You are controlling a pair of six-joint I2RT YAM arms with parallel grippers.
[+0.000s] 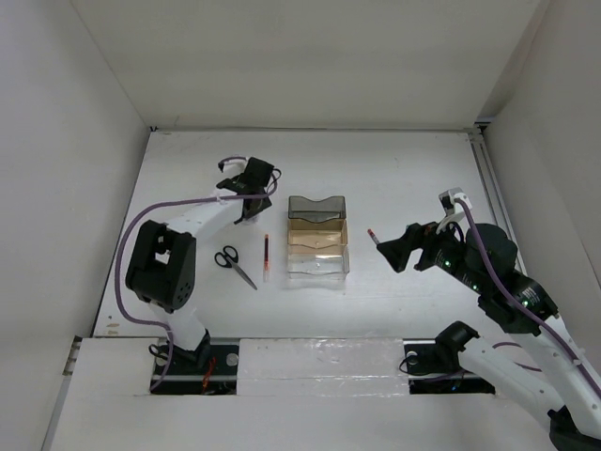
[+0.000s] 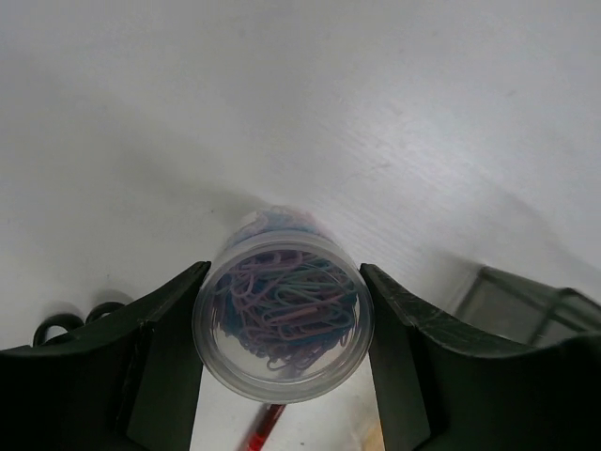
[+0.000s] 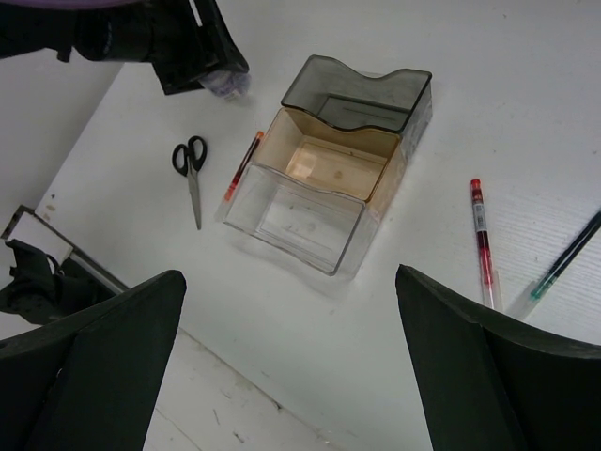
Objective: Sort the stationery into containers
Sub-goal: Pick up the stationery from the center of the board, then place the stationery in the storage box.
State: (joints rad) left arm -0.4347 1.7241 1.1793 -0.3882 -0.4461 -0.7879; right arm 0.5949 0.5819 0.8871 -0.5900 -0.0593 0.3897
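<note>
Next, I let go of the clear tub of paper clips with my left gripper in the middle of the smoky grey bin (image 1: 317, 210).
A small round clear tub of coloured paper clips (image 2: 282, 319), the pale round piece, sits between the fingers of my left gripper (image 2: 282, 274), which press its sides. In the top view that gripper (image 1: 252, 180) is left of the bins. The joined bins are smoky grey (image 3: 371, 89), amber (image 3: 329, 155) and clear (image 3: 300, 216), all empty. Black-handled scissors (image 3: 191, 164) and a red pen (image 3: 241, 167) lie left of them. A second red pen (image 3: 482, 240) and a dark pen (image 3: 568, 258) lie to their right. My right gripper (image 3: 289, 277) is wide open and empty above the table near those pens.
White walls enclose the table on the left, back and right. The right arm (image 1: 488, 272) covers much of the right side in the top view and hides the dark pen there. The table's near edge has a pale strip (image 1: 310, 362).
</note>
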